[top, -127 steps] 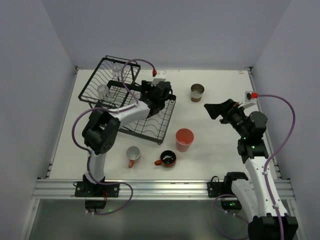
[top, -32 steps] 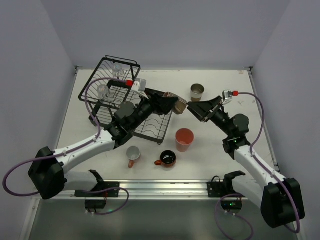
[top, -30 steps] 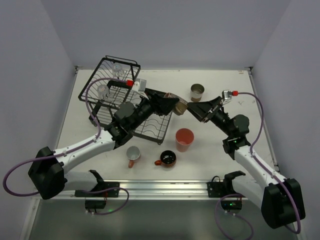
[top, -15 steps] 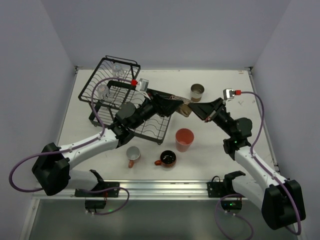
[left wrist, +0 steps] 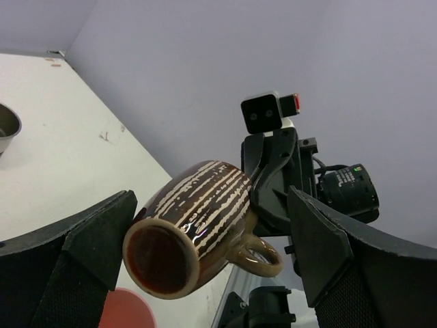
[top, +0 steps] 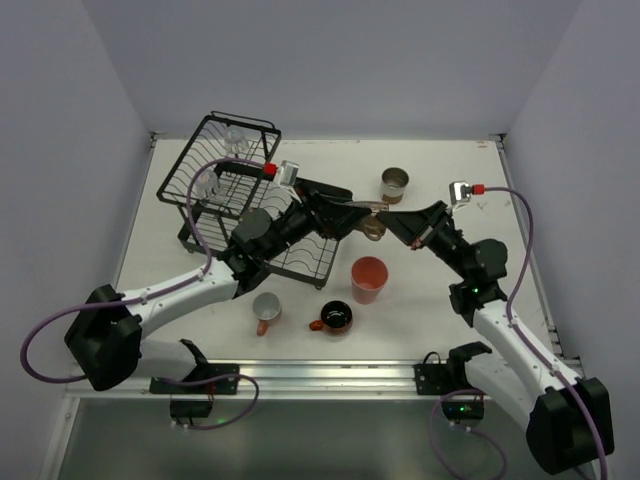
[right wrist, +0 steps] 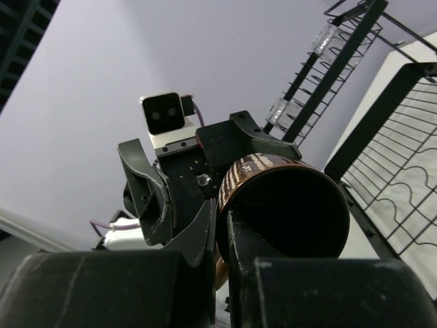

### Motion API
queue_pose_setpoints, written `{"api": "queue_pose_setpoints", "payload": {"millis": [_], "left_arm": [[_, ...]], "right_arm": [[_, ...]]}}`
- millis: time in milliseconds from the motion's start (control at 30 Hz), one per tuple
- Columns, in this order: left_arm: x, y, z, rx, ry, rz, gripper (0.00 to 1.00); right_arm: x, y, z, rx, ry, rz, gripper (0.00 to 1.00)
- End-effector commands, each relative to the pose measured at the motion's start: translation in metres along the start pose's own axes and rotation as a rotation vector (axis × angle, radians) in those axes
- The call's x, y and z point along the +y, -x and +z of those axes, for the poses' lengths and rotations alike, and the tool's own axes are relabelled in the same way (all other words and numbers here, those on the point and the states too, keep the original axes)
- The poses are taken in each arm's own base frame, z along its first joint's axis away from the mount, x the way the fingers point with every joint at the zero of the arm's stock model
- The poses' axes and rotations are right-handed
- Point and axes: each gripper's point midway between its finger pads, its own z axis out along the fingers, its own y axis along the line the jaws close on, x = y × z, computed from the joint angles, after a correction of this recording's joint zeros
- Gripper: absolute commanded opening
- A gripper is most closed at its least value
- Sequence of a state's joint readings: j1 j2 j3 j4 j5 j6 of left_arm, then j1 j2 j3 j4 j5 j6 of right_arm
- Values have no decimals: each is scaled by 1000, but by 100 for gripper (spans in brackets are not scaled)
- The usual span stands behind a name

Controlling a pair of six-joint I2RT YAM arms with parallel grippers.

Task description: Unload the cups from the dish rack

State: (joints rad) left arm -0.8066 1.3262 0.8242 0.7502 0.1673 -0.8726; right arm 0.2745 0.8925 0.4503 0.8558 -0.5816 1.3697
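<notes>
The striped cup, hanging sideways between the two arms, will be let go by my right gripper on the table (top: pixel 434 189) next to the silvery metal cup, away from the rack.
A cream-and-brown striped cup (left wrist: pixel 198 229) hangs sideways in the air between the two arms, above the table (top: pixel 440 180). My right gripper (right wrist: pixel 222 229) is shut on its wall, one finger inside the rim (right wrist: pixel 287 205) and one outside. My left gripper (left wrist: pixel 210 205) stands wide open, a finger on either side of the cup. From above, the cup (top: pixel 375 228) sits between the left gripper (top: pixel 355 213) and the right gripper (top: pixel 393 222). The black wire dish rack (top: pixel 215 165) holds two clear glasses (top: pixel 235 136) (top: pixel 207 184).
On the table stand a small silver metal cup with a brown base (top: pixel 394 185), a salmon-pink tumbler (top: pixel 368 280), a mug (top: pixel 266 312) with a grey inside and a mug with a black inside, both with orange-brown handles (top: pixel 335 318). The left arm reaches over the rack's flat tray (top: pixel 310 262). Walls close in the table on three sides.
The right gripper has shut on the striped cup's rim and the left gripper has opened and let go. The cup has shifted slightly right.
</notes>
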Motion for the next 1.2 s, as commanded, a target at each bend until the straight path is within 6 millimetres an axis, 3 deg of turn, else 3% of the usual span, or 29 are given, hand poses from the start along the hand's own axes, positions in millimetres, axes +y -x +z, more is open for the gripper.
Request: {"api": "queue_pose_setpoints", "payload": {"millis": [0,67,200,267,333,367,400,433,467,500,567,700,733,867,900,933,967,1000,1033,1133,1167], "left_arm": [[-23,26,-2,-56,-34,58,100],[-30,40,-5,-86,-19,102,100],[-23,50,-12,-56,96,170,100],[-25,63,-21,-71,142,222,100],[-21,68,-32,-62,194,246,100],[-31,76,-42,-75,185,273,100],[-30,75,-49,-56,200,287,100],[-35,76,-54,-50,196,303,100],[-40,80,-67,-38,196,345,100],[-43,80,-73,-26,194,369,100],[-47,83,-93,2,208,437,100],[-36,80,-132,48,281,544,100],[-39,89,-147,9,300,564,100],[-16,87,-188,-17,399,635,100],[-13,89,-195,-33,414,642,100],[-10,93,-203,-59,444,648,100],[-12,98,-215,-93,450,659,100],[-9,99,-221,-104,466,665,100],[-9,107,-232,-147,491,677,100],[-4,115,-249,-204,544,682,100],[-3,116,-252,-218,553,680,100]], "right_arm": [[6,14,0,-65,-29,-107,0],[4,15,-1,-69,-54,-135,0],[7,23,-1,-72,-106,-214,0],[-6,29,-6,-72,-198,-270,0],[-3,43,-7,-96,-249,-339,0],[-20,47,-13,-85,-340,-391,0],[-11,59,-11,-101,-363,-443,0],[-19,66,-14,-107,-424,-473,0],[-45,75,-24,-90,-557,-525,0],[-41,88,-23,-106,-597,-573,0],[-67,105,-38,-99,-767,-634,0],[-110,137,-42,-46,-1014,-687,0],[-118,144,-45,-45,-1066,-695,0],[-157,170,-55,1,-1290,-744,0],[-151,185,-49,-20,-1313,-767,0],[-174,190,-54,18,-1387,-762,0],[-183,191,-59,66,-1436,-761,0],[-180,205,-52,48,-1452,-780,0],[-203,209,-60,94,-1527,-781,0],[-221,226,-55,112,-1569,-796,0],[-239,228,-52,150,-1588,-800,0]]}}
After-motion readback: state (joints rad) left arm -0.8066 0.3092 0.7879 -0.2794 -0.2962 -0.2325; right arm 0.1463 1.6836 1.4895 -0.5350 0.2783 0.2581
